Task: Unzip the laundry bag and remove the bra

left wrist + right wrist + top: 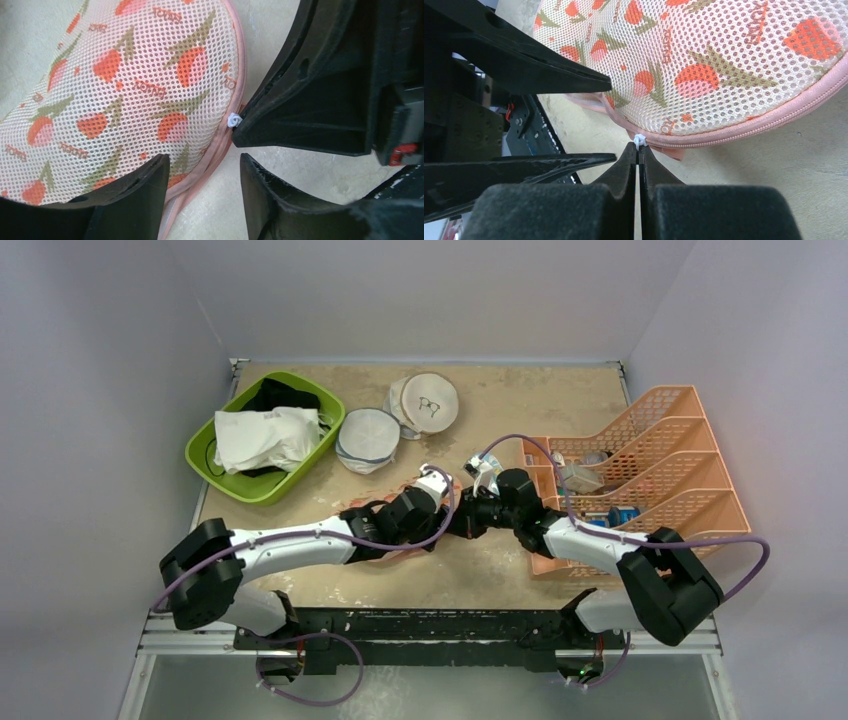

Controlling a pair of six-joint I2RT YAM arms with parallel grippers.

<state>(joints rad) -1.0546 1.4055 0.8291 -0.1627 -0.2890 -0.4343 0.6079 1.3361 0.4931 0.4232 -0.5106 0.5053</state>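
The laundry bag's pink edge curves loose beside the zip pull. My left gripper will pinch that edge (196, 177) and draw it to the left while my right gripper holds on to the zip pull.
The laundry bag (125, 90), pinkish mesh printed with orange-red flowers, lies on the table with its pink zip closed along the edge. In the top view it is mostly hidden under both arms, and only an edge (410, 552) shows. My right gripper (639, 147) is shut on the small white zip pull (639, 140) at the bag's edge. The pull also shows in the left wrist view (234, 120). My left gripper (202, 165) is open with the bag's zip edge between its jaws, one finger (135, 195) over the mesh. The bra is hidden.
A green basin (262, 492) with white and black garments stands at the back left. A round white-grey mesh bag (368, 438) and a round white bag with a glasses drawing (430, 402) lie behind the arms. An orange rack (660, 440) stands at the right.
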